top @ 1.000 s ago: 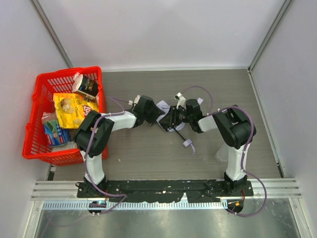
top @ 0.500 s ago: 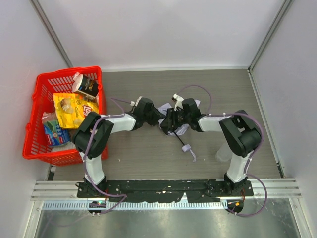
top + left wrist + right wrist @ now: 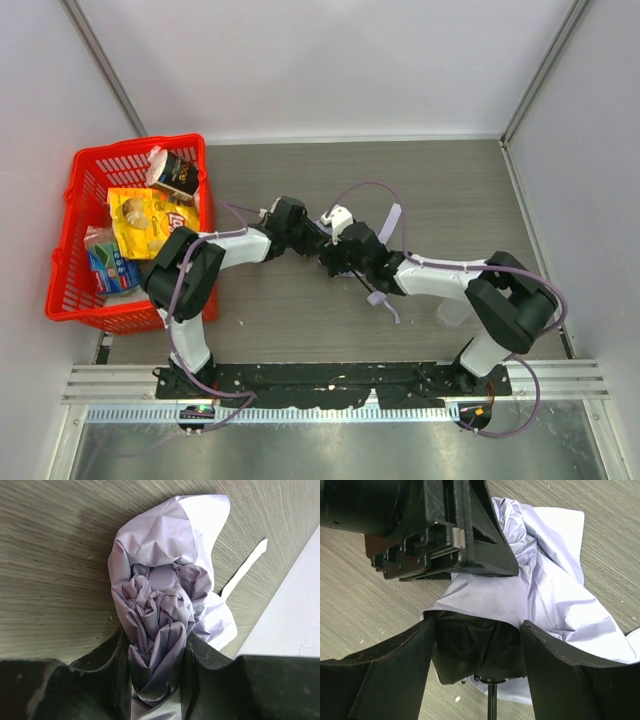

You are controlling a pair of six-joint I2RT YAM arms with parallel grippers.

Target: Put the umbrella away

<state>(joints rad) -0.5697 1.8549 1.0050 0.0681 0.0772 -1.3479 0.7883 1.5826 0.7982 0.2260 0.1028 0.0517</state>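
Note:
The umbrella has a flat lavender closing band, and my right gripper should go next to the band's end (image 3: 382, 239) (image 3: 633, 641) beside the canopy and close on it.
The umbrella lies mid-table. Its pale lavender canopy (image 3: 162, 595) is bunched, and my left gripper (image 3: 156, 675) is shut on that bunch. In the top view the left gripper (image 3: 305, 238) and right gripper (image 3: 340, 255) meet over the canopy and hide most of it. The black shaft (image 3: 360, 280) runs out to the small grey handle (image 3: 377, 297) with its strap (image 3: 390, 312). In the right wrist view my right gripper (image 3: 477, 645) is open around the canopy's open end (image 3: 480, 645), with the dark underside between the fingers and the shaft (image 3: 491, 702) below. The left gripper's body (image 3: 420, 525) sits just beyond.
A red basket (image 3: 72, 240) stands at the far left, holding a yellow snack bag (image 3: 150, 220), a dark carton (image 3: 178, 175) and other packets. White walls enclose the back and both sides. A faint translucent thing (image 3: 452, 312) lies near the right arm's base.
My right arm has stretched left, bringing its gripper up against the left gripper. The loose fabric that spread beside the grippers is now mostly hidden from above by the right gripper. The handle stayed about where it was.

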